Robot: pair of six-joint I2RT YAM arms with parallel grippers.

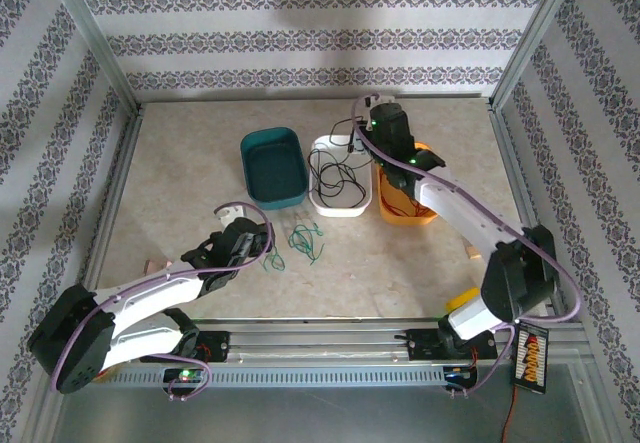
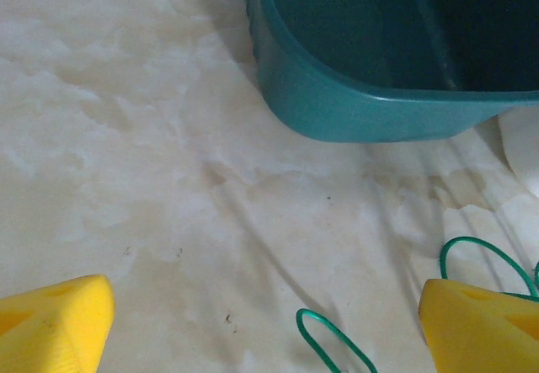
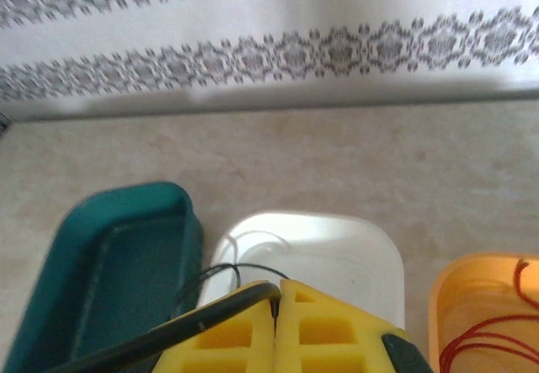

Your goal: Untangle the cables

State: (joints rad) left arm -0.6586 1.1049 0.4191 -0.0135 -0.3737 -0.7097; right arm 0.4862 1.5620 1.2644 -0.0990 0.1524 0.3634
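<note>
Next, my right gripper should lower and release the thin black cable, now held above the white tray's far end, at the edge of the white tray (image 1: 338, 174) beside the orange tray.
Green cables (image 1: 303, 243) lie loose on the table in front of the trays; two of their loops (image 2: 333, 339) show in the left wrist view. My left gripper (image 2: 265, 331) hovers open just left of them (image 1: 258, 248), its yellow fingers (image 2: 50, 322) wide apart around one loop. Black cables (image 1: 335, 175) sit in the white tray (image 1: 362, 203). My right gripper (image 3: 276, 293) is above that tray's far end (image 1: 352, 141), shut on a thin black cable (image 3: 227, 270) that loops out from between its fingers. Red cables (image 1: 405, 203) lie in the orange tray (image 1: 425, 218).
A teal tray (image 1: 273, 168) stands left of the white one, and its wall (image 2: 362, 103) rises close ahead of my left gripper. The patterned back wall (image 3: 269, 45) lies beyond the trays. A metal rail (image 1: 320, 338) runs along the near edge.
</note>
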